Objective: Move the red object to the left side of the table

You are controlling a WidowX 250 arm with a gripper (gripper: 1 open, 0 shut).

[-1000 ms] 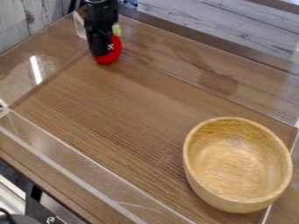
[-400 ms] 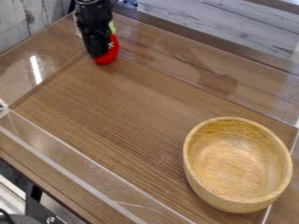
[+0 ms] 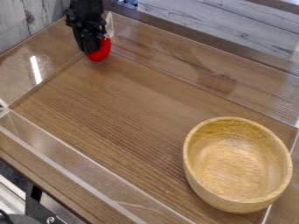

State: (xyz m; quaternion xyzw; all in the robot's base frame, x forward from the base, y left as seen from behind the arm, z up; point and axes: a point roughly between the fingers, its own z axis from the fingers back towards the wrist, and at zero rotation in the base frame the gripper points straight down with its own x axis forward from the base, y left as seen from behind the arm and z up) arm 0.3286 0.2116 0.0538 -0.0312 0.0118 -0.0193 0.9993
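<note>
Next, my gripper releases the red object on the wood [image 3: 93,58] near the far corner of the table, diagonally across from the wooden bowl.
The red object [image 3: 100,50] is a small bright red ball at the far left of the table [image 3: 128,105], near the back acrylic wall. My black gripper [image 3: 90,45] comes down from above and is shut on it, covering its left and upper part. Only the ball's right and lower side shows. Whether the ball rests on the wood or hangs just above it, I cannot tell.
A large light wooden bowl [image 3: 237,164] sits at the front right corner. Clear acrylic walls [image 3: 35,66] border the tabletop on the left and front. A pale plank surface lies beyond the back wall.
The gripper with the red object has shifted left and toward the back of the table, away from the bowl. The bowl has not moved.
</note>
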